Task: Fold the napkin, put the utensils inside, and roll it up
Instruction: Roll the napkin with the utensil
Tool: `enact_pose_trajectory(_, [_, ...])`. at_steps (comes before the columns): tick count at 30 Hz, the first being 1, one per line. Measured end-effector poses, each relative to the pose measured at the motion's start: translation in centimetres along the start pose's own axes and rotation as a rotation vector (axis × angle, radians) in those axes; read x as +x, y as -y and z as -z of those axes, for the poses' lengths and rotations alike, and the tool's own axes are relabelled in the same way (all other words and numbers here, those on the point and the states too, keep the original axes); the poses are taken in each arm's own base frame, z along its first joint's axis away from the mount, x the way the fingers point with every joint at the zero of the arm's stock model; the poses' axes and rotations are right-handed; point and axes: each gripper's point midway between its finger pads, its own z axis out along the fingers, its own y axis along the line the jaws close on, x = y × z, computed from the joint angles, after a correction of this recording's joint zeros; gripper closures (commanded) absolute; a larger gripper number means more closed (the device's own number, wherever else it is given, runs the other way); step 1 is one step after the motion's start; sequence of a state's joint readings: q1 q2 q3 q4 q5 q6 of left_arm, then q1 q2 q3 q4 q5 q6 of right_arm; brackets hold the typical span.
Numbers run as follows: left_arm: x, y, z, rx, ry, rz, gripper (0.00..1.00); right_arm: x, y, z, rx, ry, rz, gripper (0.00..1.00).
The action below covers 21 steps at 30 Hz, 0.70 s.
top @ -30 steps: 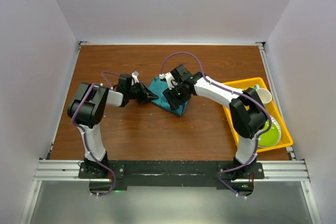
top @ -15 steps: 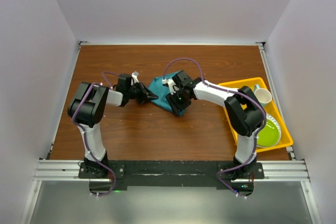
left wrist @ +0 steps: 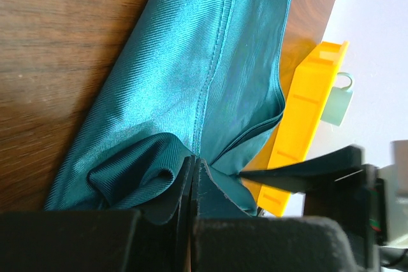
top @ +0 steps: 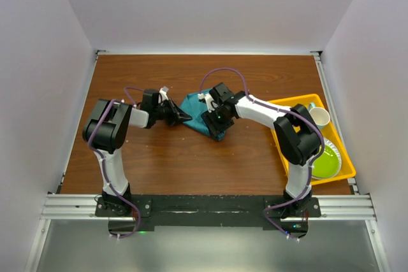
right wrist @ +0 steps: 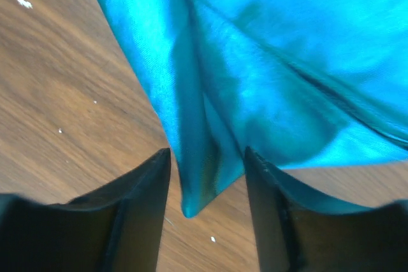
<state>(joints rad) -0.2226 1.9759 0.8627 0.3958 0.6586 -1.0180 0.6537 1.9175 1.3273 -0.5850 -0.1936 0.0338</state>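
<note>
I can see my left gripper pinches only a puckered fold of the napkin, so next I open it, back off and close it around the napkin's whole end (left wrist: pixel 75 186).
The teal napkin (top: pixel 197 111) lies bunched at mid-table. In the left wrist view it (left wrist: pixel 210 74) fills most of the frame, with a hemmed seam running along it. My left gripper (top: pixel 181 116) is shut on a pinched fold of the napkin's left edge (left wrist: pixel 193 169). My right gripper (top: pixel 217 121) is open over the napkin's right near corner. In the right wrist view its two fingers straddle a pointed corner of the cloth (right wrist: pixel 204 176) without closing on it. The orange spoon is out of view.
A yellow tray (top: pixel 290 103) stands at the right with a pale green cup (top: pixel 319 116) and a green plate (top: pixel 326 160) in it. The tray (left wrist: pixel 306 113) and cup (left wrist: pixel 338 97) also show in the left wrist view. Wood table (top: pixel 153 164) around.
My right gripper has moved down a little toward the napkin's near corner. The left gripper has stayed put.
</note>
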Motion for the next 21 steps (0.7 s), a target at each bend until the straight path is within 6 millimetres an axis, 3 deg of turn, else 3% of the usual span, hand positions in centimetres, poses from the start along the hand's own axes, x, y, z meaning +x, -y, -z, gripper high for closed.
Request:
enact_pose_trajectory(4, [0.0, 0.0, 0.0, -0.002, -0.004, -0.003, 1.00, -2.3, -0.2, 1.3, 0.065, 0.037, 0.065, 0.28])
enact_pose_trajectory(11, [0.0, 0.0, 0.0, -0.007, -0.009, 0.003, 1.00, -6.7, -3.4, 2.6, 0.101, 0.137, 0.246, 0.26])
enact_pose_trajectory(15, [0.0, 0.0, 0.0, -0.009, -0.010, 0.005, 1.00, -7.8, -4.6, 0.8, 0.093, 0.137, 0.300, 0.27])
enact_pose_trajectory(21, [0.0, 0.0, 0.0, -0.011, -0.012, 0.010, 1.00, -6.0, -3.6, -3.1, 0.095, 0.046, 0.303, 0.37])
